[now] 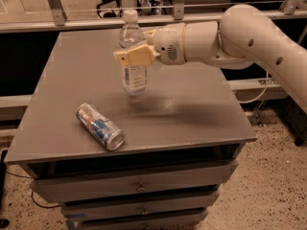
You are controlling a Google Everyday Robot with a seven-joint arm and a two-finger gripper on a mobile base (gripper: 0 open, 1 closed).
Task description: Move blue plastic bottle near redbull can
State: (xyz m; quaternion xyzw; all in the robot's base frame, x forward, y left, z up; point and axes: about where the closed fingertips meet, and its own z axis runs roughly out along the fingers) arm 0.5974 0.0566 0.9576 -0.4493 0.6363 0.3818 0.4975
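Observation:
My gripper is to let go of the plastic bottle upright on the table (122, 121). The bottle will be close against the long side of the redbull can that faces the arm.
The plastic bottle (132, 56) is clear with a white cap and a white label. It stands upright, held just above the grey table top (192, 99) near its middle. My gripper (136, 51) reaches in from the right and is shut on the bottle's upper body, with one tan finger (136, 56) across its front. The redbull can (100, 126) lies on its side near the table's front left, its shiny end toward the front edge. The bottle is a short way behind and to the right of the can.
My white arm (240, 37) spans the right back of the table. The table is a drawer cabinet with drawers (139, 188) below the front edge. A metal rail (72, 23) runs behind the table. Speckled floor (268, 176) lies to the right.

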